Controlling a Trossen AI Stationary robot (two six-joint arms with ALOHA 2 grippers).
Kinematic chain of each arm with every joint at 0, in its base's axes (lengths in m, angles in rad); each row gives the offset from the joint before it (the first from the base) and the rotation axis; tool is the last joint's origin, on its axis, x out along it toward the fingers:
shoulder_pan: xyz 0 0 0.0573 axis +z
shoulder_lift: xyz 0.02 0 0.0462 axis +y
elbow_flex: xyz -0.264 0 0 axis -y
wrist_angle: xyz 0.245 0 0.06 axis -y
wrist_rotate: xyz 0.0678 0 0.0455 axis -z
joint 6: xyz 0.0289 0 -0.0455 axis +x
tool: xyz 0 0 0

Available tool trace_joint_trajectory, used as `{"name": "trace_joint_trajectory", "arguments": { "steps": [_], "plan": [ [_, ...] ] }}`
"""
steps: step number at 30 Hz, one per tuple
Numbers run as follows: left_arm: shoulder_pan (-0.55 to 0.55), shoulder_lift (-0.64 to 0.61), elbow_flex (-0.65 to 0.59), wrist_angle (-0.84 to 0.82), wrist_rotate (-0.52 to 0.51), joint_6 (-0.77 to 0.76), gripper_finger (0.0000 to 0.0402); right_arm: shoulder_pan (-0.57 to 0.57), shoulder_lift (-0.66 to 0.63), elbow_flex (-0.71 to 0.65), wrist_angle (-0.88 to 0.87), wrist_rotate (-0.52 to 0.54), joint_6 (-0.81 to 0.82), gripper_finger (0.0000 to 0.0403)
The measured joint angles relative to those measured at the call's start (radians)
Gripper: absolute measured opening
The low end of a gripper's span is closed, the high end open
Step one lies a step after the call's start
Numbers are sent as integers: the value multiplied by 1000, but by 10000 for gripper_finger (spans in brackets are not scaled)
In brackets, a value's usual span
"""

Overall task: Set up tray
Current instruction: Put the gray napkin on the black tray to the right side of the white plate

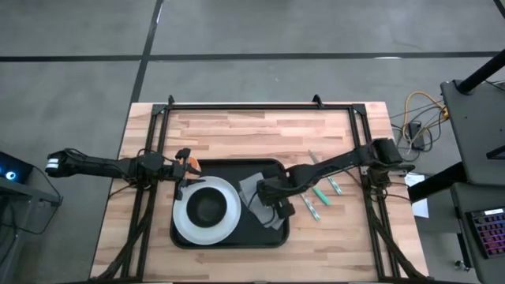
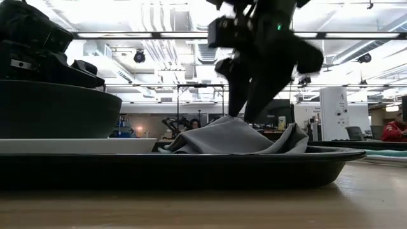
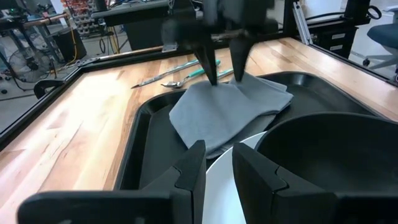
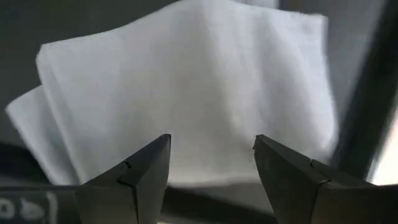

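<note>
I should back my right gripper off and pull the grey cloth straight by its near end (image 1: pixel 274 224), because the cloth lies rumpled and crooked beside the white plate.
The black tray (image 1: pixel 229 243) lies mid-table with a white plate (image 1: pixel 185 221) and a dark bowl (image 1: pixel 207 207) on its left part. A folded grey cloth (image 1: pixel 252 189) lies rumpled on the tray's right part, beside the plate. My right gripper (image 1: pixel 264 192) points steeply down over the cloth (image 3: pixel 224 112), fingers open, with its tips (image 3: pixel 211 78) right at the cloth's top. My left gripper (image 3: pixel 217 171) waits at the tray's far left corner, fingers slightly apart with nothing between them. My right gripper comes from above with open fingers (image 2: pixel 238 108) standing at the top of the cloth (image 2: pixel 235 137). I cannot tell whether the tips touch it. The cloth rests on the tray floor.
Several pieces of cutlery with teal handles (image 1: pixel 319 193) lie on the bare wood right of the tray. A black frame (image 1: pixel 260 105) runs along the table's far and side edges. The low view shows the room beyond, with a person in red (image 2: pixel 395 130) far off.
</note>
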Motion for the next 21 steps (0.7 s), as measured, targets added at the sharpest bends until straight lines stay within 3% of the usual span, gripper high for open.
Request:
{"name": "trace_joint_trajectory", "arguments": {
  "steps": [9, 14, 21],
  "plan": [
    [0, 0, 0, 0, 0, 0, 62, -5, 136, 13, 17, -93, 21, 219],
    [0, 0, 0, 0, 0, 0, 62, -8, 153, 18, -13, -142, 171, 219],
    [0, 0, 0, 0, 0, 0, 62, -15, 121, 10, -39, -65, 540, 219]
  ]
}}
